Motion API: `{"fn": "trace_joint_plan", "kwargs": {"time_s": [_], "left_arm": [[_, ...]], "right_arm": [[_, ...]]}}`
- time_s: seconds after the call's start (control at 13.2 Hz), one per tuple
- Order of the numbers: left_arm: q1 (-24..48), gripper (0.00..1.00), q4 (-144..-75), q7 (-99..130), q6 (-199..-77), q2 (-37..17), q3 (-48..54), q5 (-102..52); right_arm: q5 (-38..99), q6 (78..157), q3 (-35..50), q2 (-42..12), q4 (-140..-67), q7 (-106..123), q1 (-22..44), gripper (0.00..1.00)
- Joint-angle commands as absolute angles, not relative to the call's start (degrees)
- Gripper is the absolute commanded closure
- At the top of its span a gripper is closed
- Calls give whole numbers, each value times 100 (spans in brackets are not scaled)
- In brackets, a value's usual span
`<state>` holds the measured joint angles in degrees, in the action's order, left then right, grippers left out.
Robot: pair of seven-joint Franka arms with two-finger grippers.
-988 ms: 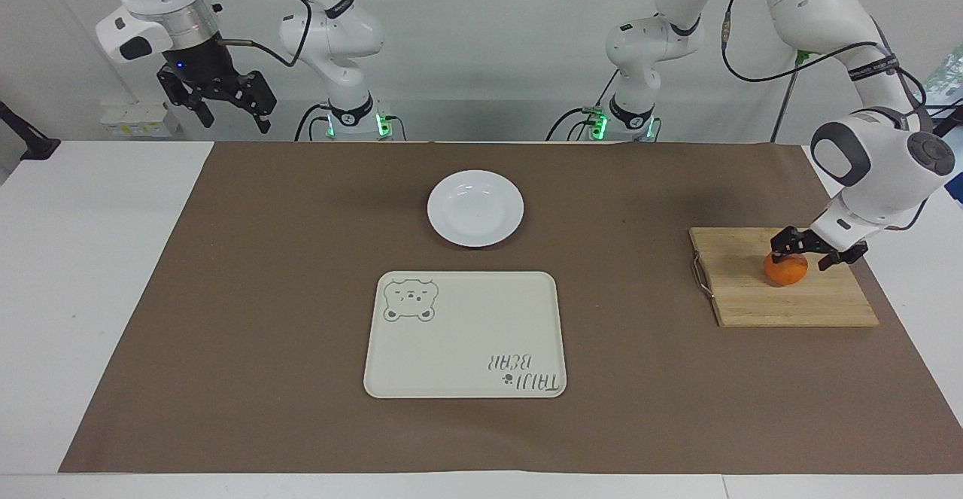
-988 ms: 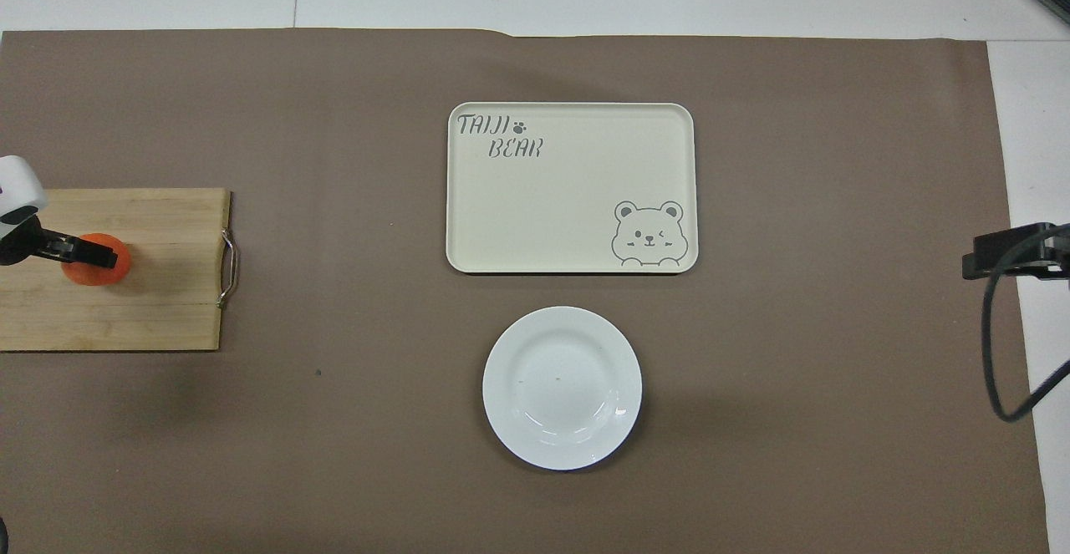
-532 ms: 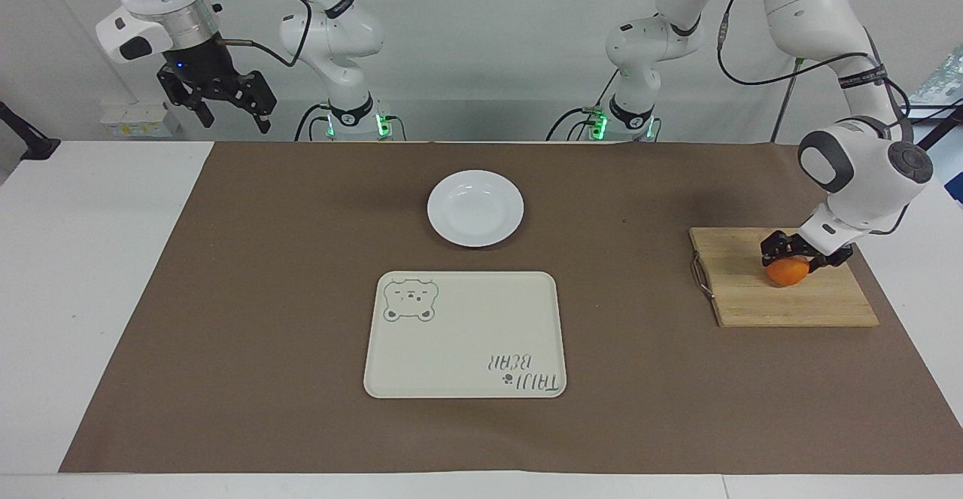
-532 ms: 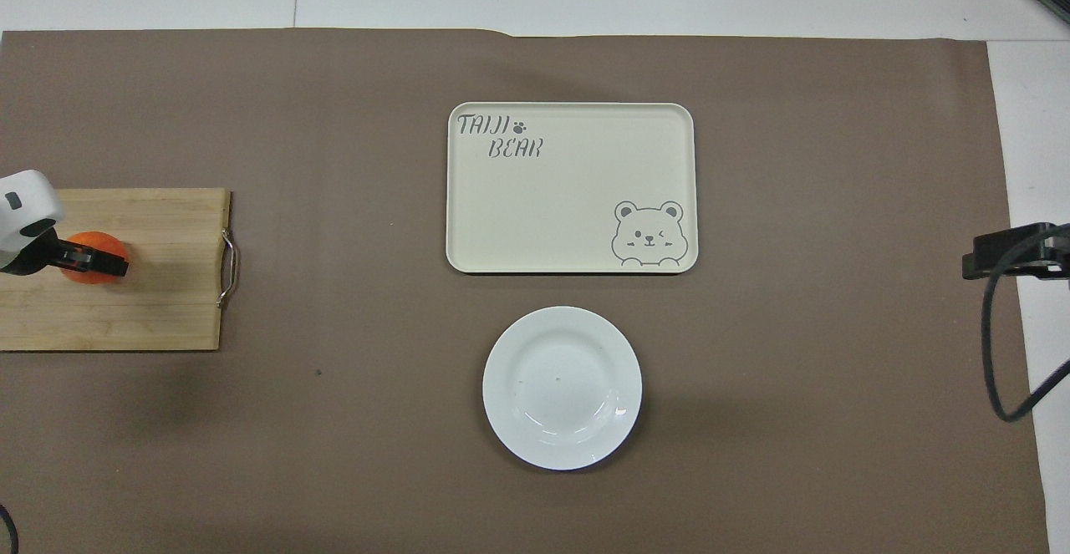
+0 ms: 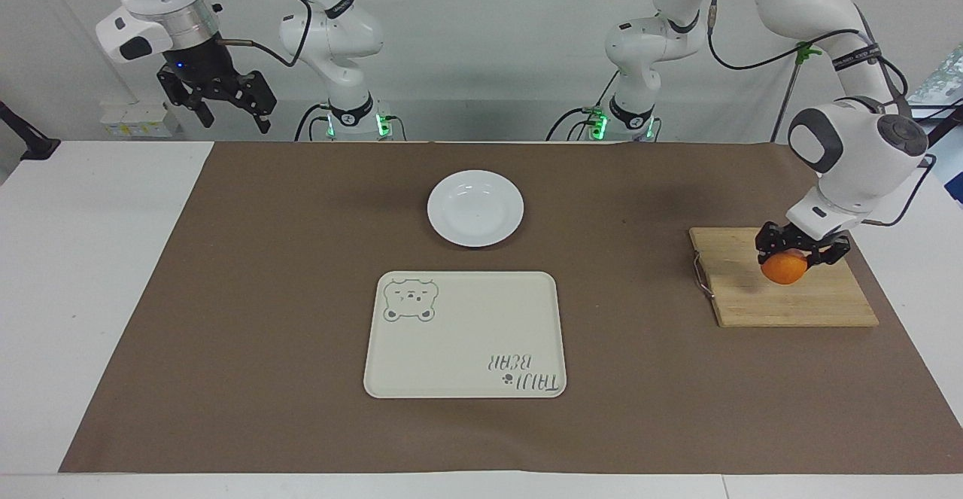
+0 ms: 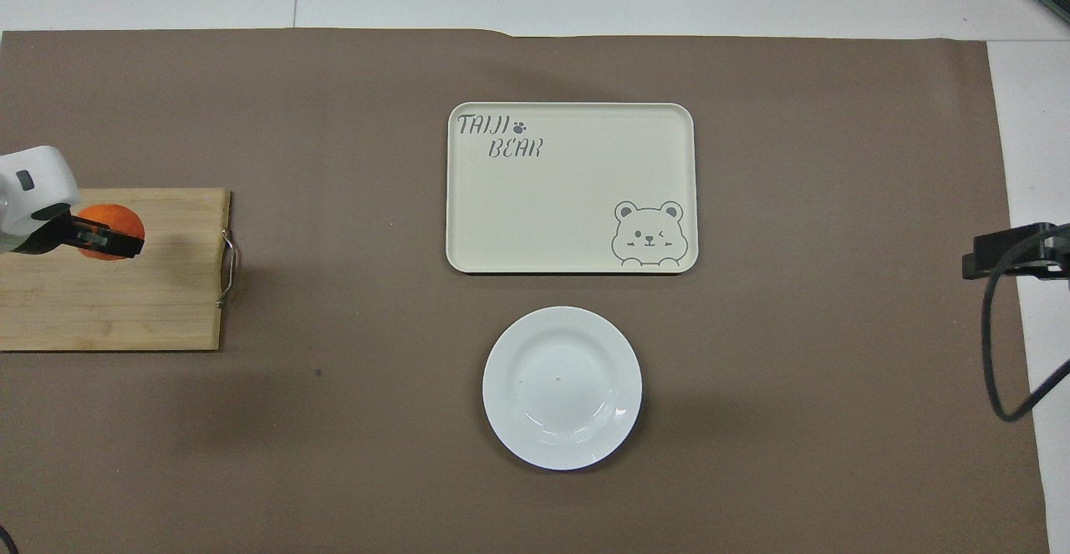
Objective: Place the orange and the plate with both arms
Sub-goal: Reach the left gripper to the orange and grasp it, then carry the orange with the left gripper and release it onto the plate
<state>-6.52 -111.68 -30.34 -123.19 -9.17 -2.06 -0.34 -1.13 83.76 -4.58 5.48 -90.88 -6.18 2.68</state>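
Note:
The orange, now lifted a little over the cutting board, will be let go by my left gripper near the middle of the white plate (image 6: 576,388) that sits on the brown mat.
The orange (image 5: 784,269) is held in my left gripper (image 5: 799,252), lifted a little over the wooden cutting board (image 5: 782,299). It also shows in the overhead view (image 6: 113,221), with the left gripper (image 6: 107,240) shut on it. The white plate (image 5: 475,208) lies on the brown mat, nearer to the robots than the cream bear tray (image 5: 465,334); the plate also shows in the overhead view (image 6: 562,387). My right gripper (image 5: 218,100) waits open, raised over the right arm's end of the table.
The cutting board (image 6: 117,303) has a metal handle (image 6: 227,267) on the side toward the tray (image 6: 571,188). A brown mat (image 5: 301,258) covers most of the table. A black cable and bracket (image 6: 1007,257) show at the right arm's end.
My left gripper has closed on the orange and lifted it off the board, moving slightly toward the tray. The right arm has not moved.

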Motion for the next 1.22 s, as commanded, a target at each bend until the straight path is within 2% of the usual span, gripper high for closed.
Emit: {"fn": "trace_joint_plan", "kwargs": {"time_s": [0.0, 0.61, 1.14], "left_arm": [[41, 100, -11320, -2465, -11753, -301, -264, -105], [2502, 100, -11329, 850, -11355, -9, -237, -105], [3909, 100, -11460, 1476, -11627, -149, -237, -993]], "right_arm": [[-26, 8438, -483, 580, -9123, -527, 264, 0], [-26, 8438, -483, 580, -9132, -536, 264, 0], [-26, 8438, -483, 580, -9123, -536, 264, 0]]}}
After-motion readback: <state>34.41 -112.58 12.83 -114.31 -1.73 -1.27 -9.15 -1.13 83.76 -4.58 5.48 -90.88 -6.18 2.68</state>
